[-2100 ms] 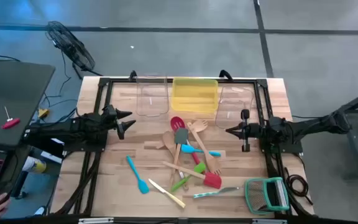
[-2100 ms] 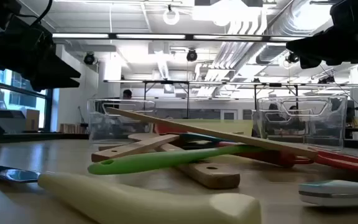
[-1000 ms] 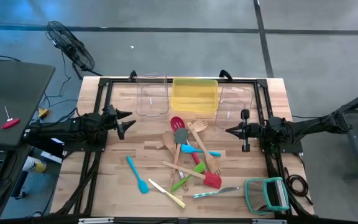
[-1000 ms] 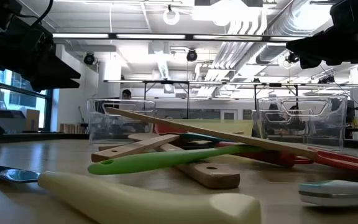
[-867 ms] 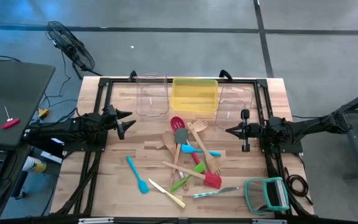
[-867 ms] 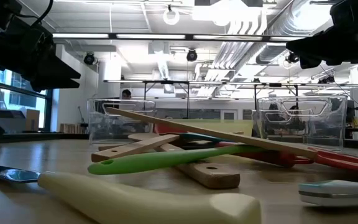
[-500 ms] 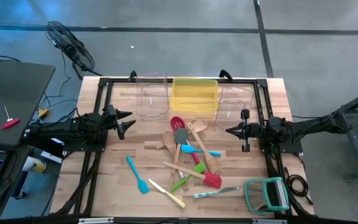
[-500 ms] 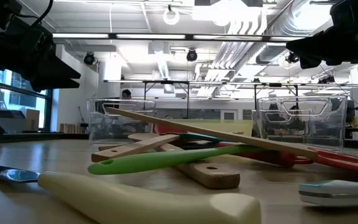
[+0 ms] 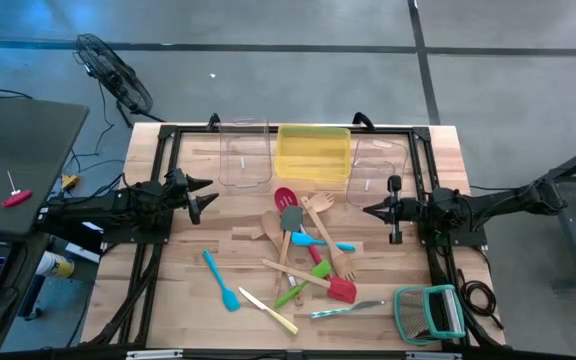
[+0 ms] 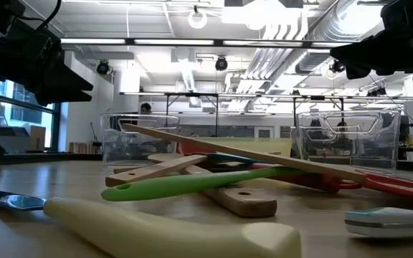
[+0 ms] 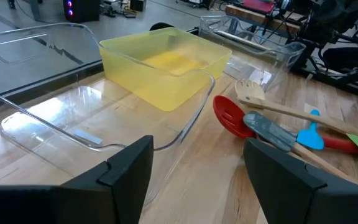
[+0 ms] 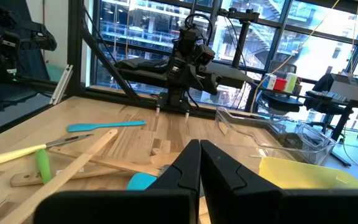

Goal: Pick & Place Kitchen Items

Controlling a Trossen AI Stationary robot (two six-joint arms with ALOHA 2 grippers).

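Observation:
Next, my right gripper will go to the middle of the wooden fork's handle (image 9: 319, 225), near the grey spatula's head, and close there.
The kitchen items lie in a loose heap (image 9: 303, 250) at the table's middle: a red spoon (image 9: 285, 197), a wooden fork (image 9: 320, 205), a grey spatula (image 11: 269, 130), a red spatula (image 9: 340, 290) and a green-handled one (image 10: 192, 184). A blue spatula (image 9: 220, 280) lies alone to the left. A cream-handled knife (image 9: 268, 310) and metal cutlery (image 9: 348, 308) rest nearer the front edge. My left gripper (image 9: 203, 195) hovers open at the left, clear of everything. My right gripper (image 9: 368, 210) hovers shut at the right, pointing level at the heap.
Along the far edge stand a clear bin (image 9: 245, 155), a yellow bin (image 9: 313, 152) and a second clear bin (image 9: 373, 165). A green-framed wire rack (image 9: 430, 312) lies at the near right corner. Bare wood (image 9: 183, 290) shows at the near left.

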